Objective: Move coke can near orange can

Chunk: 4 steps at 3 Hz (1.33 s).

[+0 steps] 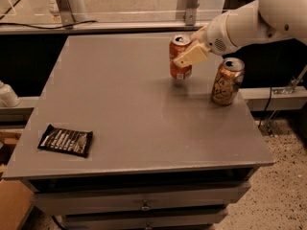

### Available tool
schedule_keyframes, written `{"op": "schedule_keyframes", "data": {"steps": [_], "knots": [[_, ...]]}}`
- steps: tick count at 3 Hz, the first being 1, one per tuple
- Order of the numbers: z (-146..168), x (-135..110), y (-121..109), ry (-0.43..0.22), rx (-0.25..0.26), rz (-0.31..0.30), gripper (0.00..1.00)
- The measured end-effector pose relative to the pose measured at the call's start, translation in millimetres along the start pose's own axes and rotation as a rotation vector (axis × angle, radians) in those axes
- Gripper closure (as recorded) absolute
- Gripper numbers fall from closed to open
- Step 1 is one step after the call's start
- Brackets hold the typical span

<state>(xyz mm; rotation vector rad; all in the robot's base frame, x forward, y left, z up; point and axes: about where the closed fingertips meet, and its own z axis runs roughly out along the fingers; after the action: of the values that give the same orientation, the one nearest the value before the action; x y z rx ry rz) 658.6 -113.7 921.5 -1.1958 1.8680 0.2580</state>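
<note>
Next, I let go of the coke can on the grey table (191, 86) next to the orange can, toward the middle of the table. The coke can is now lifted slightly above the surface.
The coke can (178, 56), reddish-orange with white markings and a silver top, is upright right of centre toward the back of the grey table (120, 109), lifted slightly above the surface. My gripper (189, 54) comes in from the right on a white arm and is shut on the coke can, one cream finger (192, 56) across its front. The orange can (227, 81), gold-tan with dark graphics, stands upright near the table's right edge, a short gap to the right of the coke can.
A black snack packet (65, 140) lies flat near the table's front left corner. Drawers (144, 202) sit under the tabletop. A glass-railed ledge (120, 25) runs behind the table. Speckled floor shows at the right.
</note>
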Motion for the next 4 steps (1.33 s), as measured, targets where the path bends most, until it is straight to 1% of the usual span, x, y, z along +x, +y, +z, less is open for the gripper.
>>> {"op": "schedule_keyframes", "data": {"steps": [1,2,4], "knots": [[-6.4,9.6,-4.9,0.032,-0.021,-0.027,1.00],[-8.5,15.5,-6.0,0.081,-0.047,-0.059,1.00],[-0.8,24.3,-1.2,0.169,-0.107,-0.108,1.00]]}}
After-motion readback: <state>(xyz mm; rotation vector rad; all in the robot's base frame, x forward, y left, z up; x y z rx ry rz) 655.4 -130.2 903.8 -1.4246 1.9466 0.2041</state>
